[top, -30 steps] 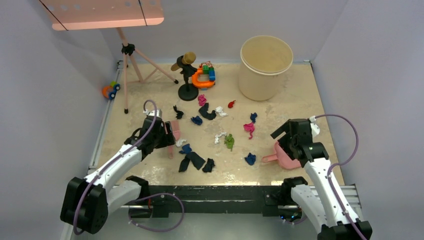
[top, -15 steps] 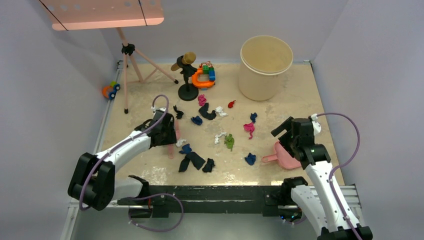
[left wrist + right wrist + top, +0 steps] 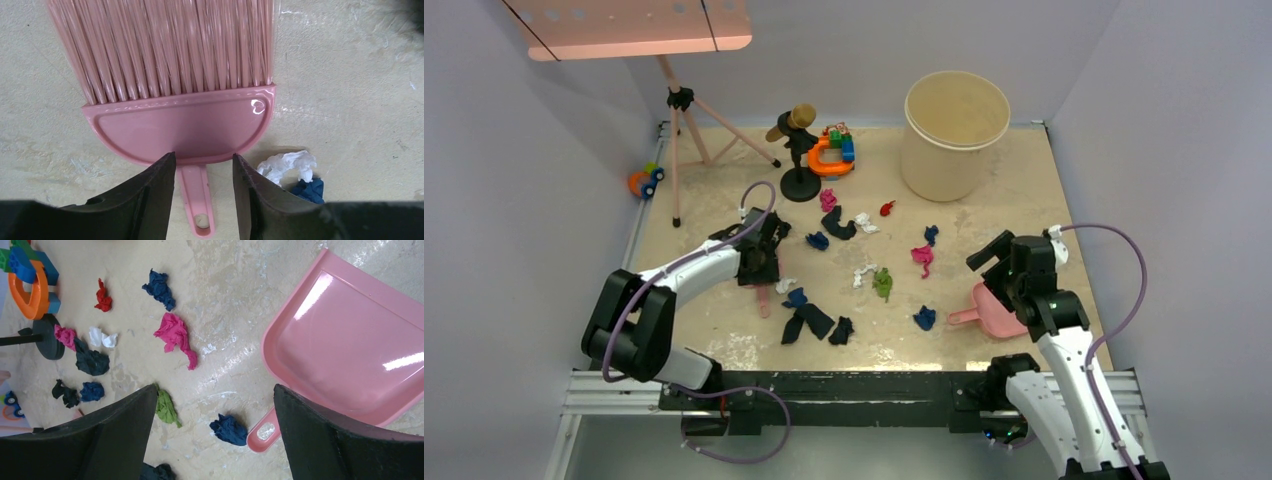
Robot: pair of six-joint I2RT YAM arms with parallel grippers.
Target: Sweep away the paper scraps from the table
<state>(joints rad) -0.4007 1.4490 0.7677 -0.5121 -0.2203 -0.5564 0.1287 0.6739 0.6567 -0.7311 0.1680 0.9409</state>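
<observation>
The open fingers of the robot's left gripper reach over the pink brush's wide head, so it should pull them back and close them on the pink brush's handle point(image 3: 195, 187).
Paper scraps lie scattered over the middle of the table point(image 3: 1024, 190): pink point(image 3: 922, 258), green point(image 3: 883, 283), blue point(image 3: 924, 318), dark navy point(image 3: 809, 322), white point(image 3: 864, 272), red point(image 3: 887, 208). My left gripper point(image 3: 759, 262) is open over the pink brush point(image 3: 180, 130). Its jaws straddle the brush handle point(image 3: 197, 200) without touching it. A white scrap point(image 3: 287, 165) and a blue scrap lie just right of it. My right gripper point(image 3: 999, 262) is open and empty above the pink dustpan point(image 3: 999, 310), which lies flat. In the right wrist view, the dustpan point(image 3: 350, 355) is at the right and a navy scrap point(image 3: 229, 429) lies by its handle.
A large beige bucket point(image 3: 955, 120) stands at the back right. Toy blocks with an orange ring point(image 3: 832, 152) and a black stand point(image 3: 800, 160) are at the back middle. A pink tripod point(image 3: 686, 130) and a small toy point(image 3: 645, 180) are at the back left.
My left arm has moved mostly down, bringing its gripper low over the brush. My right gripper has barely shifted. The scraps, brush and dustpan have not moved.
</observation>
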